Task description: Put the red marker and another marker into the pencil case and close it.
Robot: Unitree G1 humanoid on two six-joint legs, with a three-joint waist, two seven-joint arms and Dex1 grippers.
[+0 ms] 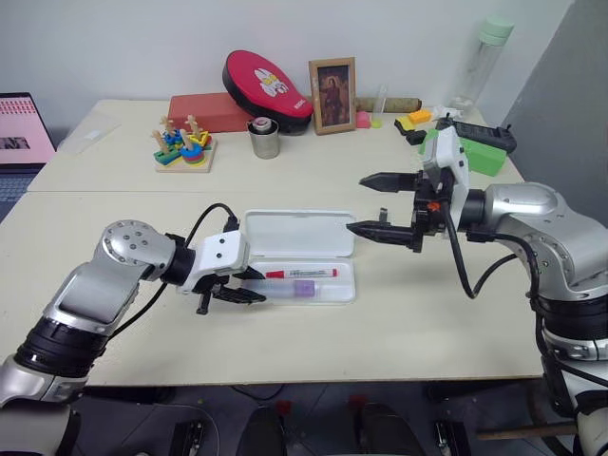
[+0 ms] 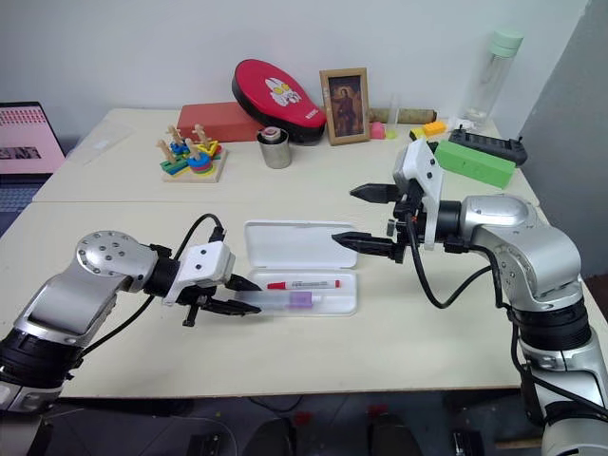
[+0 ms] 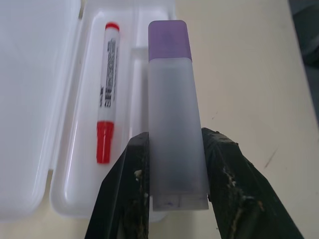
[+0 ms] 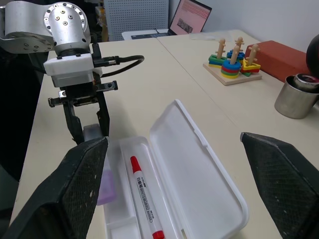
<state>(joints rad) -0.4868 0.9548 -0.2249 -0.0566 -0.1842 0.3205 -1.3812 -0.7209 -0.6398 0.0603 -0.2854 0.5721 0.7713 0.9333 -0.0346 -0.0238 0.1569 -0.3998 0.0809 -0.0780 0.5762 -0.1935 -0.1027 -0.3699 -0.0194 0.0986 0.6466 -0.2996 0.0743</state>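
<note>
The robot's left gripper needs to put the lavender marker down in the front row of the tray (image 1: 286, 289) (image 3: 152, 129), next to the red marker.
The white pencil case (image 1: 346, 285) lies open in the middle of the table, its lid (image 1: 299, 233) flat behind the tray. In the tray's back row lies the red marker (image 1: 302, 274), red cap to the left. My left gripper (image 1: 249, 285) is at the tray's left end, shut on the lavender marker (image 3: 173, 124). That marker reaches along the tray's front row, purple cap (image 1: 302, 288) away from the fingers. I cannot tell whether it rests on the tray. My right gripper (image 1: 357, 203) hangs open above the lid's right end, holding nothing.
Along the back stand a red oval case (image 1: 266, 85), a red box (image 1: 209, 112), a metal cup (image 1: 264, 140), a wooden stacking toy (image 1: 183, 147), a picture frame (image 1: 332, 95), a green box (image 1: 480, 152) and a bottle (image 1: 484, 57). A laptop (image 1: 24, 128) is at far left.
</note>
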